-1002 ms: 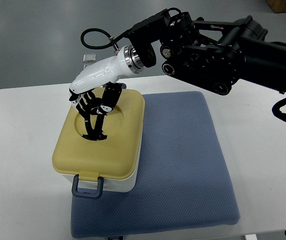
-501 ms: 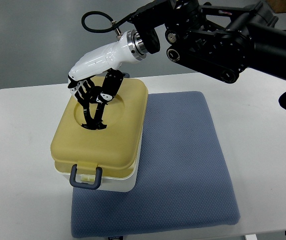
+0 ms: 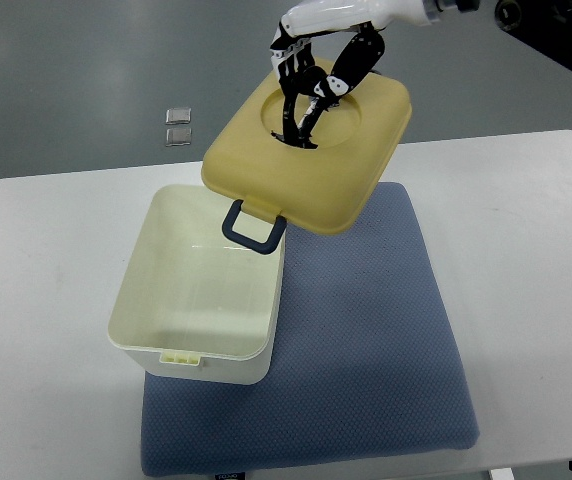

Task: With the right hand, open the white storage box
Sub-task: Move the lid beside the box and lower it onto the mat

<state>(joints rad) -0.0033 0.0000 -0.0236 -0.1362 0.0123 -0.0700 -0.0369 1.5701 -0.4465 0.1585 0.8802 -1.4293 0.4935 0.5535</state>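
Note:
Next, my right gripper lets go of the yellow lid on the bare part of the blue-grey mat (image 3: pixel 359 281) beside the white storage box.
The white storage box (image 3: pixel 198 350) stands open and empty on the left part of the blue-grey mat (image 3: pixel 366 340). Its yellow lid (image 3: pixel 346 170) hangs in the air above and to the right of the box, tilted, with its dark blue latch handle (image 3: pixel 254 228) dangling from the near edge. My right hand (image 3: pixel 311 85), white shell with black fingers, comes in from the top right and grips the lid through the round recess in its top. The left arm does not show.
The mat lies on a white table (image 3: pixel 46 300). Two small clear items (image 3: pixel 177 124) lie on the grey floor beyond the table's far edge. The right half of the mat is bare.
My right hand has lifted the yellow lid off the box and carried it up and to the right. The box is now open, its inside showing.

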